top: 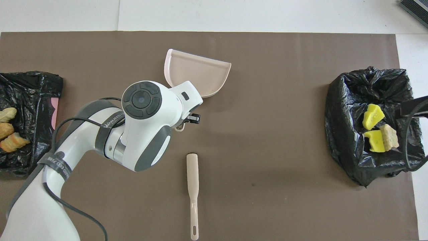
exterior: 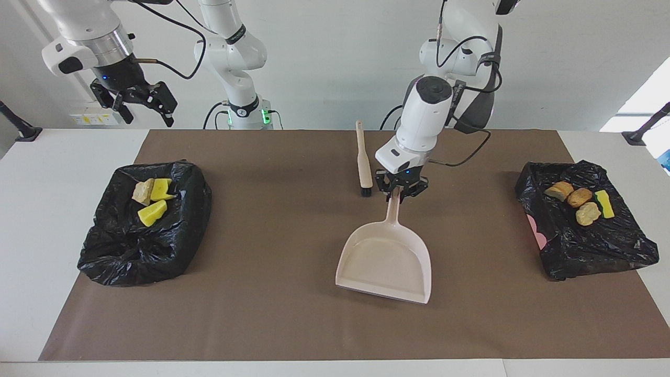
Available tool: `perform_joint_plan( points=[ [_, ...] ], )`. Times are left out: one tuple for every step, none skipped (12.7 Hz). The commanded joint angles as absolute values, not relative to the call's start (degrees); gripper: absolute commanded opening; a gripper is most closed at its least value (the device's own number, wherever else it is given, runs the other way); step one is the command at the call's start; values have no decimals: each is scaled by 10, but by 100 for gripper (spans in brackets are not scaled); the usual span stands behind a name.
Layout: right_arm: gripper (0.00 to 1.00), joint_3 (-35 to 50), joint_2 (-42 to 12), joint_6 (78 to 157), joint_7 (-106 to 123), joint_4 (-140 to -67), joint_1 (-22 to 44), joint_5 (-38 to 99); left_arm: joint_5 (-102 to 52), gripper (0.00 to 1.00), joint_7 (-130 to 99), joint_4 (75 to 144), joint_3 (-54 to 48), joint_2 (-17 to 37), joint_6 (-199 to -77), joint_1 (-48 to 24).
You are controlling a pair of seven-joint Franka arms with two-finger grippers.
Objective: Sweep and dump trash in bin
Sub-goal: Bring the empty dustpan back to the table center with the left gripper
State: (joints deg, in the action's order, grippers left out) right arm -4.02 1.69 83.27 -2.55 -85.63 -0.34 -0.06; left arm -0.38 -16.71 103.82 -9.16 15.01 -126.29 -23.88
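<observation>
My left gripper should release the beige dustpan on the brown mat [top: 205,88] just past the wide end of the brush.
The trash lies in two black bag-lined bins. The bin [exterior: 120,251] at the right arm's end holds two yellow wedges [exterior: 153,212] and a tan lump [exterior: 142,191]. The bin [exterior: 591,246] at the left arm's end holds three tan lumps [exterior: 578,198] and a yellow sponge piece [exterior: 604,203]. My left gripper [exterior: 400,191] is shut on the handle of the beige dustpan [exterior: 387,262], which is tilted, handle end up, and empty mid-table. My right gripper [exterior: 140,107] is open and empty, raised above the table's edge near the bin at its end.
A beige brush [exterior: 363,162] with black bristles lies beside the dustpan's handle, nearer to the robots; it also shows in the overhead view [top: 193,190]. A brown mat [exterior: 272,314] covers the table. In the overhead view the left arm's wrist hides the dustpan's [top: 197,72] handle.
</observation>
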Motion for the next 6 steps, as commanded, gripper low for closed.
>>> perform_joint_plan(
  points=[
    [100, -27, 35, 843, -28, -879, -4, 4, -12, 0, -164, 1037, -80, 160, -1290, -250],
    [100, -24, 33, 844, -26, -877, -4, 1, -12, 0, -167, 1037, -80, 172, -1291, -254],
    [100, -24, 31, 843, -27, -874, -7, 1, -12, 0, -175, 1037, -80, 179, -1301, -261],
    [100, -24, 30, 843, -27, -873, -9, 1, -12, 0, -183, 1037, -80, 179, -1302, -261],
    [100, -24, 29, 842, -26, -868, -11, 6, -12, 0, -188, 1038, -80, 181, -1301, -264],
    [100, -23, 28, 842, -26, -868, -25, 8, -12, 0, -201, 1042, -80, 183, -1302, -266]
  ],
)
